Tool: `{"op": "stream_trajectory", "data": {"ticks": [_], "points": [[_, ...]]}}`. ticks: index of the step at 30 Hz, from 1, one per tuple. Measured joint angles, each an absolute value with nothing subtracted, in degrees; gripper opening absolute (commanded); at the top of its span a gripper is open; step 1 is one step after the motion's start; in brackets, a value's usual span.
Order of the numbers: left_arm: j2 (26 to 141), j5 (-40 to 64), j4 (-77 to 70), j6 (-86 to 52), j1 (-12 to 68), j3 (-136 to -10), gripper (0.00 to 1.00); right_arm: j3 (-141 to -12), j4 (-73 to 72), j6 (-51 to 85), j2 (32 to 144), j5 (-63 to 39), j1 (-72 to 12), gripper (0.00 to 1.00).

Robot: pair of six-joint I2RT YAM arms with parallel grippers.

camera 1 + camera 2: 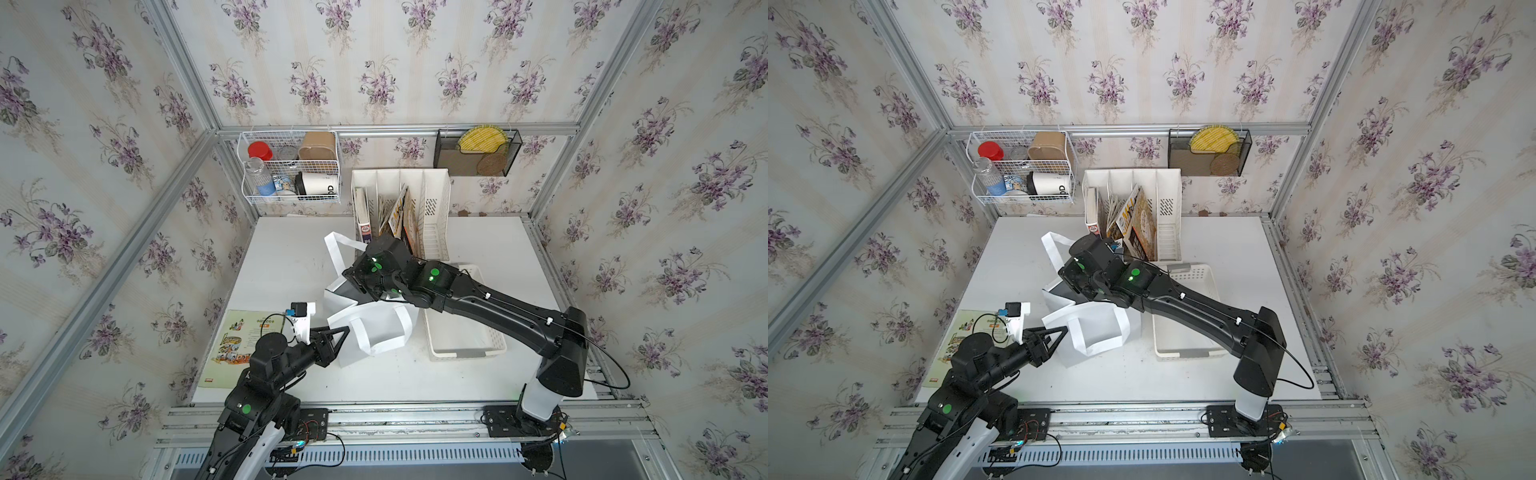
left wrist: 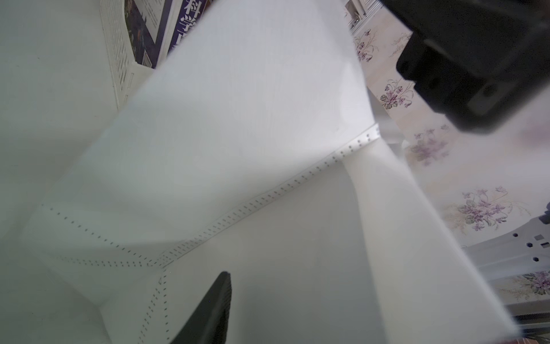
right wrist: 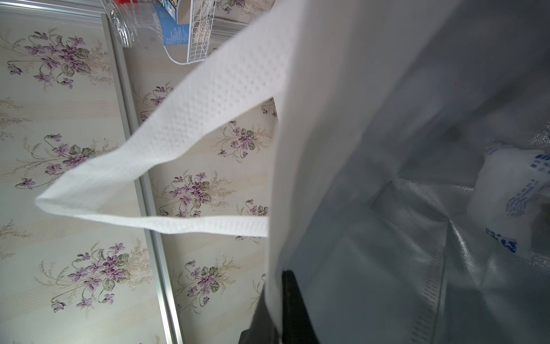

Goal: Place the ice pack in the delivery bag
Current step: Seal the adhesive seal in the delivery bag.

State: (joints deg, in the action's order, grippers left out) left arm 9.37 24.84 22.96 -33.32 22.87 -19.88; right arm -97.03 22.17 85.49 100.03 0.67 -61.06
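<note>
The bag's near side sags away from the bag's far rim in the robot's right gripper, so next the left gripper moves up and pinches the bag's rim (image 1: 339,302) next to the right gripper.
The white delivery bag (image 1: 374,328) (image 1: 1096,328) stands open in the middle of the table, one strap handle (image 3: 208,98) hanging free. The ice pack (image 3: 512,202), a white pouch with blue print, lies inside on the silver foil lining (image 3: 387,238). My right gripper (image 3: 279,297) reaches down at the bag's far rim (image 1: 368,293) and is shut on the bag's wall. My left gripper (image 1: 347,329) (image 1: 1065,329) sits at the bag's near left corner with its jaws apart. One of its fingers (image 2: 214,306) shows against the bag's outer wall (image 2: 238,119); the fabric hides the other.
A white perforated basket (image 1: 469,351) lies just right of the bag, under the right arm. A white file rack (image 1: 436,199) with magazines stands behind the bag. A picture book (image 1: 241,345) lies flat at the front left. A wire basket (image 1: 291,166) and a black mesh holder (image 1: 478,153) hang on the back wall.
</note>
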Motion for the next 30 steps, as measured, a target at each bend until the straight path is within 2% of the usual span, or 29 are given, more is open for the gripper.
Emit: {"op": "stream_trajectory", "data": {"ticks": [4,9,14,21,30], "points": [[7.8,25.4,22.9,-33.3,22.9,-18.7,0.44,-97.0,22.2,85.5,100.0,0.6,-61.1,0.0],[9.5,25.5,21.3,-33.5,22.9,-18.5,0.22,-97.0,22.2,85.5,100.0,0.5,-61.1,0.0],[13.7,25.2,18.9,-34.0,22.9,-19.7,0.09,-97.1,22.2,85.4,100.0,0.4,-61.5,0.0],[18.3,24.3,16.0,-35.3,22.9,-21.2,0.06,-97.1,22.7,85.4,99.4,-0.3,-62.3,0.0],[17.3,22.3,14.1,-40.2,22.9,-21.6,0.05,-96.4,23.9,84.5,98.5,-0.2,-63.6,0.0]]}}
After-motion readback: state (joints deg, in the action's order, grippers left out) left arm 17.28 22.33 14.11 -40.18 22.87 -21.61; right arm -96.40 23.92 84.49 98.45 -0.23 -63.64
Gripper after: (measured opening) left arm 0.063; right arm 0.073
